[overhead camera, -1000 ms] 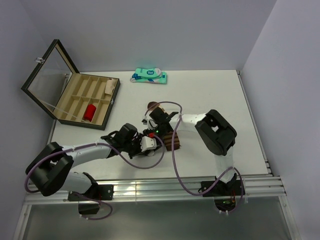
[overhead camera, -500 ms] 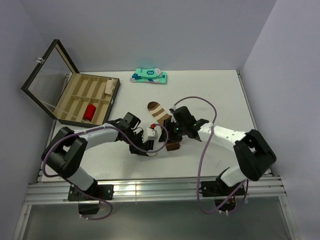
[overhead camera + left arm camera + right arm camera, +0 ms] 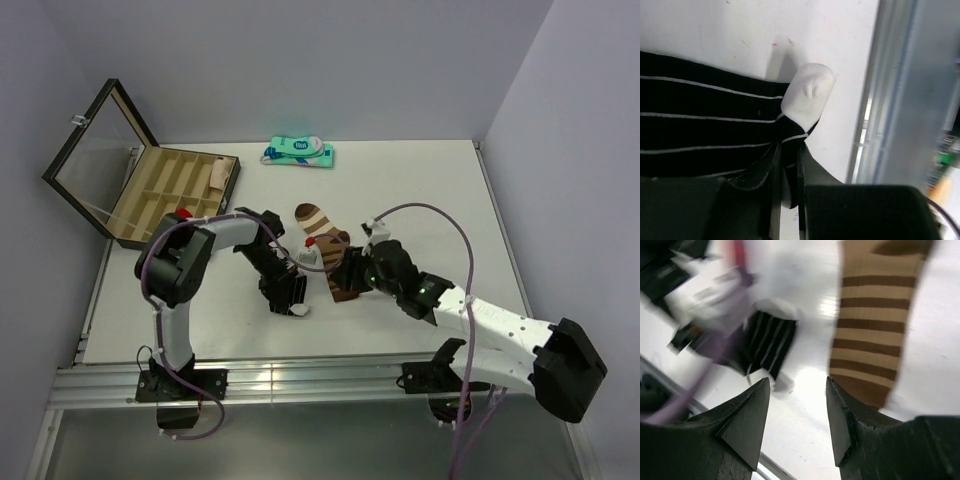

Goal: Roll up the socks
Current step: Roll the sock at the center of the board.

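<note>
My right gripper needs to pinch the toe end (image 3: 299, 310) before my left gripper opens, since the white toe of the black sock pokes out loose beside my left gripper.
The black sock with thin white stripes (image 3: 705, 120) lies on the white table with its white toe (image 3: 808, 95) toward the front rail. My left gripper (image 3: 788, 172) is shut on a fold of this sock beside the toe. From above, the left gripper (image 3: 285, 293) covers most of the black sock (image 3: 298, 308). The brown sock with tan bands (image 3: 322, 235) lies flat just to its right and also shows in the right wrist view (image 3: 875, 315). My right gripper (image 3: 797, 385) is open and empty, well above the table between the two socks, near the brown sock's dark cuff (image 3: 345, 290).
An open wooden box (image 3: 170, 200) with a glass lid stands at the back left, a red roll (image 3: 183, 214) in one compartment. A flat teal-and-white package (image 3: 298, 152) lies at the back. A metal rail (image 3: 300, 375) runs along the front edge.
My right gripper has drawn up and back from the black sock beside the left gripper, its arm swinging right. My left gripper has turned in place while still holding the black sock.
</note>
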You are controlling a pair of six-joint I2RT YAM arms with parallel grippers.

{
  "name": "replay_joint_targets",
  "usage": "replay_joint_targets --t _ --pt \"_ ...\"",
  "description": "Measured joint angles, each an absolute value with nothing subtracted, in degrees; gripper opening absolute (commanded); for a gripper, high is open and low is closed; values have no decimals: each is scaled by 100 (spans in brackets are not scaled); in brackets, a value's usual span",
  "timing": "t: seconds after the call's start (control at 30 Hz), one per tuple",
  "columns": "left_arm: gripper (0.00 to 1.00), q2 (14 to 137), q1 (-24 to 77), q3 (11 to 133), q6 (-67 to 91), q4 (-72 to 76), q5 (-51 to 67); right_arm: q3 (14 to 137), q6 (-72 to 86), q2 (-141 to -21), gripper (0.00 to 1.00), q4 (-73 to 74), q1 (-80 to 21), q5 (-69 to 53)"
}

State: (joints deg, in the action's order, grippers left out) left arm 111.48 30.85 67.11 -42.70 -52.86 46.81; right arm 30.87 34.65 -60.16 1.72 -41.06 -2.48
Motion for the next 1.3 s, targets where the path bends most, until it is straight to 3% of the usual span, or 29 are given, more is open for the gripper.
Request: replay_joint_targets --t 0.23,0.43,0.77,1.3 --pt "0 12300 2941 7441 -4838 -6873 5190 2991 2499 -5911 56 -537 -6080 998" --pt "0 12842 2794 7651 -5083 -7658 5264 2971 1662 -6632 56 -1070 -6869 1293" --pt "0 13026 2744 7693 -5179 -7992 5105 3959 1074 -8672 54 -1114 -7679 1509" --pt "1 13135 2707 7675 -5190 -8152 5028 4565 711 -9786 50 -1125 -7850 1728"
